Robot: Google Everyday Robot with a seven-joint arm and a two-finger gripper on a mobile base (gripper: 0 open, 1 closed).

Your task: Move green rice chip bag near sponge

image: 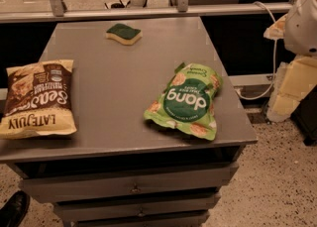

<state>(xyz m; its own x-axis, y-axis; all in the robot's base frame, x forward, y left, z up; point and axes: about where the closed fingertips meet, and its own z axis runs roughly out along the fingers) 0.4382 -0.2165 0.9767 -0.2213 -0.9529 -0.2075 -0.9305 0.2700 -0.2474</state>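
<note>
Next, my gripper closes on the far end (201,71) of the green rice chip bag, the end closest to the rail behind the table.
The green rice chip bag (185,101) lies flat on the grey table (114,87) near its front right corner. Its dark green "dang" circle faces up and reads upside down from here. The sponge (124,33), dark green on top with a pale yellow base, sits at the far middle of the table, well apart from the bag. My gripper (292,87) is at the right edge of the view. It hangs beyond the table's right side, under the white arm housing (303,20), and touches nothing.
A brown-and-cream "Late July" chip bag (38,97) lies at the table's front left edge. The table has drawers (133,186) below. A rail and glass barrier (148,10) run behind it. A white cable (270,47) hangs at the right. A black shoe (12,208) is at the bottom left.
</note>
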